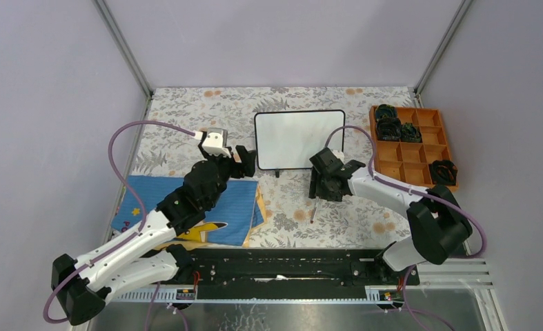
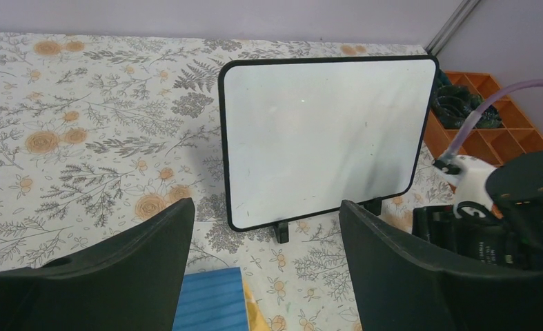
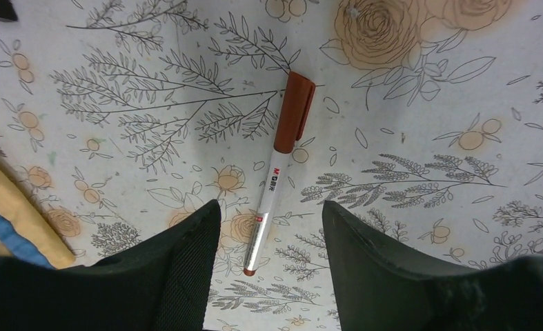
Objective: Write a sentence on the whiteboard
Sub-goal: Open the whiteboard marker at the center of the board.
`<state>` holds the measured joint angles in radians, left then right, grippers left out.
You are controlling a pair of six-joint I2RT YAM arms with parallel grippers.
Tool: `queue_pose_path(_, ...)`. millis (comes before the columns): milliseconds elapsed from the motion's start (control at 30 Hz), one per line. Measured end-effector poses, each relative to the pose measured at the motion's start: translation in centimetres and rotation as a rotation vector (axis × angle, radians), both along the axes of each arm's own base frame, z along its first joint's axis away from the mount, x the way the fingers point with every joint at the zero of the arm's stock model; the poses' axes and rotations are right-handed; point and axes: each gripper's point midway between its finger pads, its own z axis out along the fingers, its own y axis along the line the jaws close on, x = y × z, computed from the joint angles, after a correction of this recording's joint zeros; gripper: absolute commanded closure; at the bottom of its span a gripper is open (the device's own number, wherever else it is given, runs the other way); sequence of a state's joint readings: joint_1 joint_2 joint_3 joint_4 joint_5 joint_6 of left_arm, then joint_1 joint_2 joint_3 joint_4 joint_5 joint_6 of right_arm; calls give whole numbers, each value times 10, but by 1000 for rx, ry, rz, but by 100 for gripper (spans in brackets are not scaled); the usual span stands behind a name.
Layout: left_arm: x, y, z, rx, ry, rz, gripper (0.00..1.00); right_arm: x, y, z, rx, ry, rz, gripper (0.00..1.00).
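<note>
The white marker sits at a slant between my right gripper's fingers, so I will straighten the marker first, then open and grip its body (image 3: 261, 224) below its reddish-brown cap.
The whiteboard (image 1: 299, 138) stands tilted on small black feet at the table's middle back; its face (image 2: 323, 131) is blank, with no sentence on it. My left gripper (image 1: 246, 160) is open and empty just left of the board's lower left corner. A white marker with a reddish-brown cap (image 3: 277, 176) lies on the floral tablecloth; it also shows in the top view (image 1: 312, 213). My right gripper (image 3: 268, 227) is open and hovers above the marker's lower end, its fingers on either side and apart from it. In the top view it (image 1: 327, 186) is below the board's right corner.
An orange compartment tray (image 1: 412, 145) with dark items stands at the right back. A blue and yellow cloth (image 1: 206, 210) lies under my left arm, its corner in the left wrist view (image 2: 210, 303). Frame posts rise at both back corners.
</note>
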<state>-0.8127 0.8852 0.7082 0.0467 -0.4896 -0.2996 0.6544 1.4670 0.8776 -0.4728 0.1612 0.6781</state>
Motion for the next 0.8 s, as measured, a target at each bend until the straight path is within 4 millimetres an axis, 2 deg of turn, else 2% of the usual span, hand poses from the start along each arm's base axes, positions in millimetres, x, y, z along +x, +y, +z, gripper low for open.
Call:
queue_pose_path(167, -2, 1, 5, -19, -7, 1, 17, -3, 4, -15, -8, 53, 5, 45)
queue_pose_path(500, -2, 1, 5, -36, 0, 3, 17, -9, 7, -32, -23, 102, 11, 57)
queue_pose_path(733, -2, 1, 4, -35, 4, 3, 17, -9, 7, -36, -25, 104, 30, 65)
queue_pose_path(800, -2, 1, 3, -33, 6, 4, 17, -9, 7, -36, -29, 103, 44, 70)
